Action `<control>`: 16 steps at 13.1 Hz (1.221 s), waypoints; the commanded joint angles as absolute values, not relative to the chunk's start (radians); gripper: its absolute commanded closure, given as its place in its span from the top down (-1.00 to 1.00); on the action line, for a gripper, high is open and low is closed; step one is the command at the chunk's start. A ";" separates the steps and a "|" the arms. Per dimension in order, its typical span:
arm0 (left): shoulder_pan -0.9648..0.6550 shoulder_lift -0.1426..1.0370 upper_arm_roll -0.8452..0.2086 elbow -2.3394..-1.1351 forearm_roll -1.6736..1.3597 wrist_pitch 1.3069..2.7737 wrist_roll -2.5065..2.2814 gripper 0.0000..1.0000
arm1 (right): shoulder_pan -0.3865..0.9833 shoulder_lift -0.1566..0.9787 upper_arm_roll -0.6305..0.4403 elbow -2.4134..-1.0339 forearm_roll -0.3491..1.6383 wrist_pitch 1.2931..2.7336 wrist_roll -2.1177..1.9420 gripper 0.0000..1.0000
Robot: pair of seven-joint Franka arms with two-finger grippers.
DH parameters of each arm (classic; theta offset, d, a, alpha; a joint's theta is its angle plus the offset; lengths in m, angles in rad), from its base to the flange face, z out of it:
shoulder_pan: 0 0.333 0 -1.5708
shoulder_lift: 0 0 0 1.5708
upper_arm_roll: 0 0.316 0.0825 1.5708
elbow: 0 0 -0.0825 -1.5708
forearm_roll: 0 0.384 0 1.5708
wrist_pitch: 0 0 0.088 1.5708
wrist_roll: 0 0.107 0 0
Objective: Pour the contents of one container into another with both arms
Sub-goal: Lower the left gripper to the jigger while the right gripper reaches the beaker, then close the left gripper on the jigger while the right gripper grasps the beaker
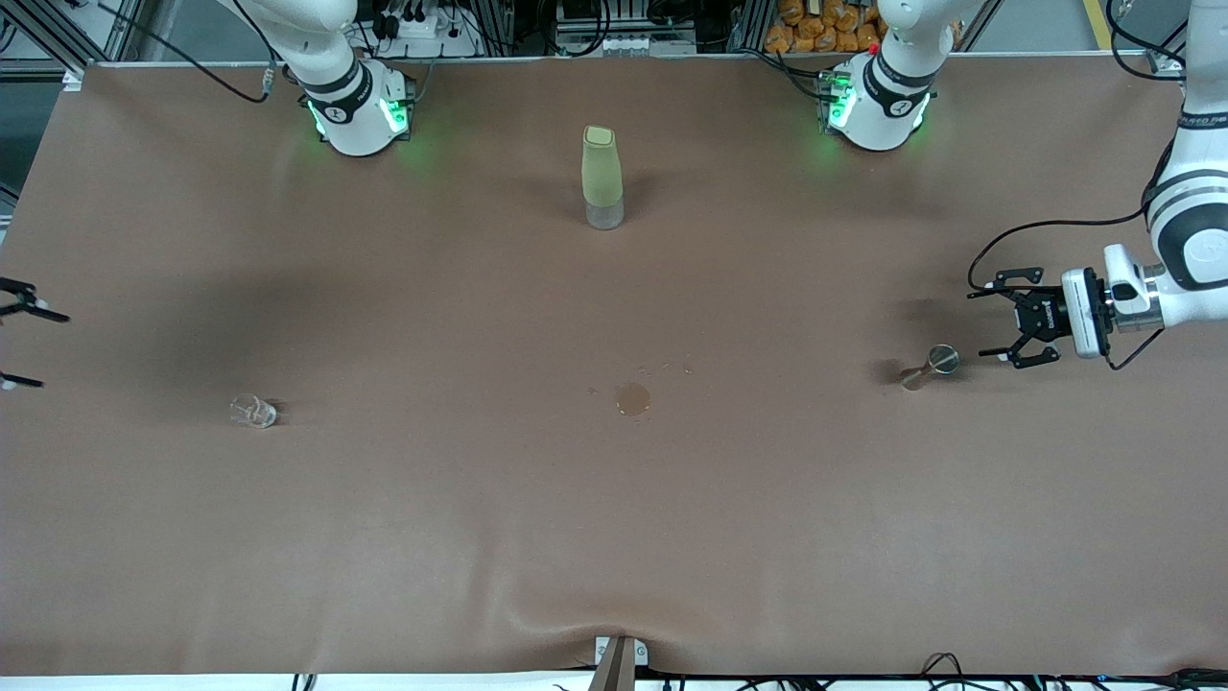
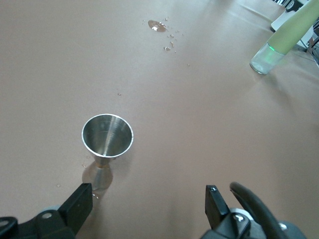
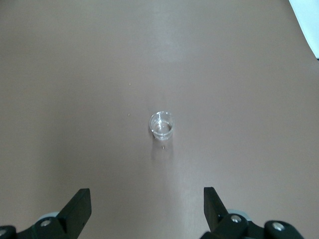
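Note:
I move my left gripper to the steel measuring cup next and close it on the cup's narrow middle (image 1: pixel 927 369) (image 2: pixel 102 163), just below its wide upper part.
A small steel measuring cup (image 1: pixel 935 365) (image 2: pixel 107 137) stands upright toward the left arm's end of the table. My left gripper (image 1: pixel 994 323) (image 2: pixel 148 199) hovers low beside it, open and holding nothing, and the cup sits just ahead of its fingers. A small clear glass (image 1: pixel 253 412) (image 3: pixel 162 124) stands toward the right arm's end. My right gripper (image 1: pixel 43 350) (image 3: pixel 147 199) is open and empty at that table end, some way off from the glass.
A tall bottle with a pale green sleeve (image 1: pixel 602 178) (image 2: pixel 279 42) stands mid-table between the two arm bases. A small wet spill with droplets (image 1: pixel 633 398) (image 2: pixel 157 26) marks the brown tablecloth (image 1: pixel 614 537) at the middle.

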State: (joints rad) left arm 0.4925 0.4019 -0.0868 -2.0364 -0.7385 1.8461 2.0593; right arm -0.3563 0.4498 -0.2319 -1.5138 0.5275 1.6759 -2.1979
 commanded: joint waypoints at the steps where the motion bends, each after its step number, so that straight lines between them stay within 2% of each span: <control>1: 0.514 0.477 -0.097 -1.990 -0.800 1.836 2.169 1.00 | -0.367 0.552 -0.255 -1.493 0.658 1.667 -2.317 1.00; 4: 0.518 0.550 -0.097 -1.961 -0.879 1.807 2.265 0.97 | -0.376 0.642 -0.268 -1.511 0.811 1.664 -2.478 1.00; 6: 0.517 0.606 -0.100 -1.912 -0.903 1.769 2.337 0.72 | -0.393 0.676 -0.268 -1.522 0.873 1.664 -2.528 1.00; 12: 0.514 0.682 -0.100 -1.871 -0.971 1.763 2.407 0.70 | -0.439 0.796 -0.268 -1.557 1.071 1.651 -2.718 1.00; 16: 0.503 0.689 -0.103 -1.871 -0.988 1.763 2.440 0.53 | -0.452 0.886 -0.267 -1.557 1.192 1.602 -2.790 1.00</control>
State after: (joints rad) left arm 0.5039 0.6785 -0.0994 -1.8873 -0.9667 1.7822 2.4090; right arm -0.4334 0.8456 -0.2736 -1.5669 1.1304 1.6346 -2.7230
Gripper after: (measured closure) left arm 0.203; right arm 0.000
